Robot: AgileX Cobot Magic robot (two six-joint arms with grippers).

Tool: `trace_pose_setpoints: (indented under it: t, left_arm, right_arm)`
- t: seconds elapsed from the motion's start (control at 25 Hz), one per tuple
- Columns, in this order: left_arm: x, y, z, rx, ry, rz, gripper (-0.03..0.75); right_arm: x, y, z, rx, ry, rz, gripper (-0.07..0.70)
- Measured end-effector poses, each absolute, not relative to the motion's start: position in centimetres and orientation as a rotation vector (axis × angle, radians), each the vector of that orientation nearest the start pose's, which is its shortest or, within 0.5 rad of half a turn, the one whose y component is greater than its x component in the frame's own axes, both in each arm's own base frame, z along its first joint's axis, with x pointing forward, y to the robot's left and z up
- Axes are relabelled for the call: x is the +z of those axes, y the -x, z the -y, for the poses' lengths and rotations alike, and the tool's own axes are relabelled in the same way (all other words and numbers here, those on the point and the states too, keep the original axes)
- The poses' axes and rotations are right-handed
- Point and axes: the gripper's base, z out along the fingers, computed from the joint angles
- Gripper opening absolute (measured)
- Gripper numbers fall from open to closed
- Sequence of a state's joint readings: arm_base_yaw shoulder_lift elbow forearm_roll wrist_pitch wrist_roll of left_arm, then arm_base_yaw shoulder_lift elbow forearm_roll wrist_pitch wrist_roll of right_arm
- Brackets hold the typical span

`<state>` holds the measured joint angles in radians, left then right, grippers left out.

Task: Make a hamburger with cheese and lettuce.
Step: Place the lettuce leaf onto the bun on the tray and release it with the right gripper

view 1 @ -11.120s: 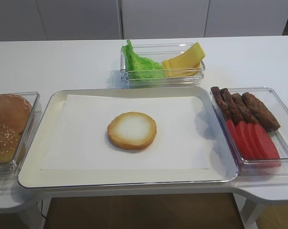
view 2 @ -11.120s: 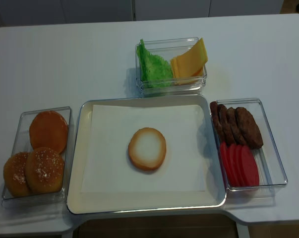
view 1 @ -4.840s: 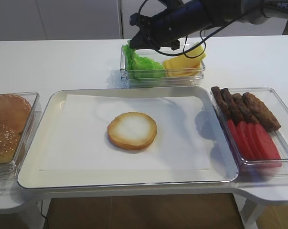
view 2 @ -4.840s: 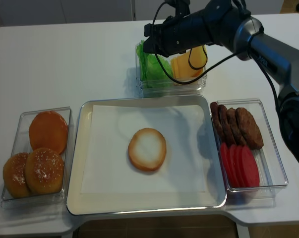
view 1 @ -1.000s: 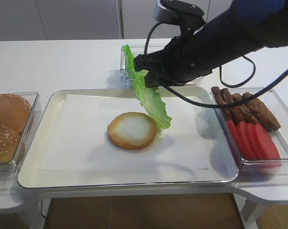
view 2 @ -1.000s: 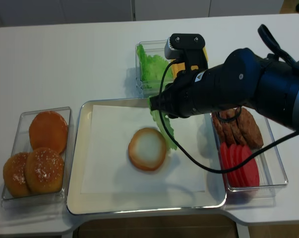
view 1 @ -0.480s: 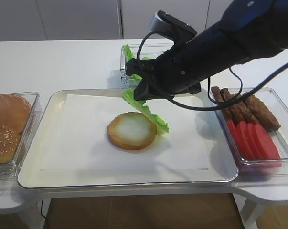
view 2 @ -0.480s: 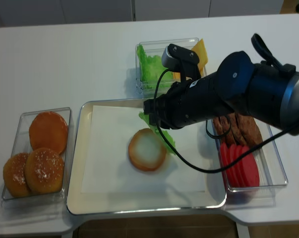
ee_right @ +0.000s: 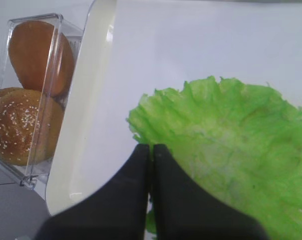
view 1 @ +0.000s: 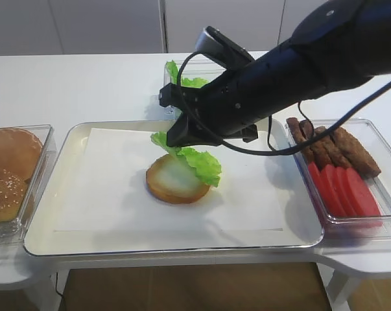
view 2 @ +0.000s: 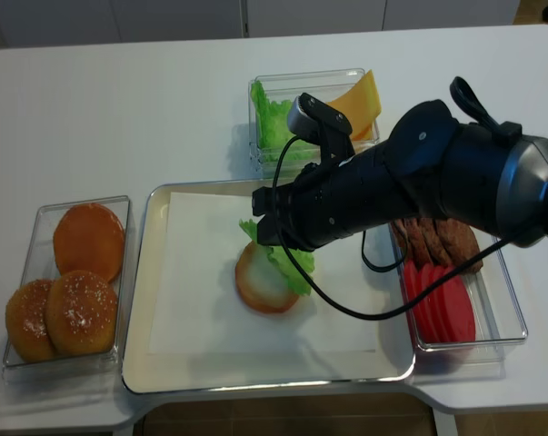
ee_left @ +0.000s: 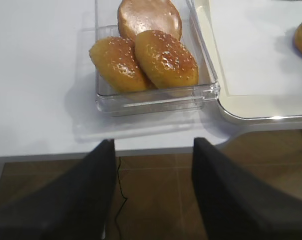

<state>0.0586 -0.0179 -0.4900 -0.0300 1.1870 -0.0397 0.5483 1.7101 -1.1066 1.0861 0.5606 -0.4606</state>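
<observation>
Next, my right gripper releases the lettuce leaf flat on top of the bun half [view 2: 268, 275] on the white paper.
The bun half [view 1: 168, 185] lies on white paper in the middle of the tray [view 1: 52, 194]. My right gripper [view 1: 174, 138] is shut on the edge of a green frilly lettuce leaf [view 1: 194, 162] and holds it low over the bun's right part. In the right wrist view the shut fingertips [ee_right: 152, 150] pinch the leaf [ee_right: 231, 135], which hides the bun. The cheese [view 2: 360, 95] stands in the far box next to more lettuce [view 2: 272, 123]. My left gripper [ee_left: 153, 150] is open and empty off the table's front left edge, by the bun-top box [ee_left: 151, 55].
A clear box at the left holds domed bun tops [view 1: 10, 152]. A clear box at the right holds dark patties [view 1: 341, 146] and red tomato slices [view 1: 344, 191]. The right arm stretches over the tray's back right and the far box.
My right gripper has come down and to the left with the lettuce. The leaf hung steeply beside the bun and now drapes flatter over the bun's right side.
</observation>
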Motion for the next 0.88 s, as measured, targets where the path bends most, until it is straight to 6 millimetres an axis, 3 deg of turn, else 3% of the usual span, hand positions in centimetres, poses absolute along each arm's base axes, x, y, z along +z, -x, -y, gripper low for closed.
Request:
trace_pose_setpoints:
  t: [0.48, 0.88]
  left_arm:
    - [26.5, 1.2, 0.3, -0.026, 0.102, -2.160, 0.369]
    - [26.5, 1.2, 0.3, -0.026, 0.102, -2.160, 0.369]
  right_arm:
    - [23.6, -29.0, -22.5, 1.061, 0.215, -2.496, 0.003]
    - [21.7, -29.4, -23.1, 1.101, 0.197, -2.548, 0.003]
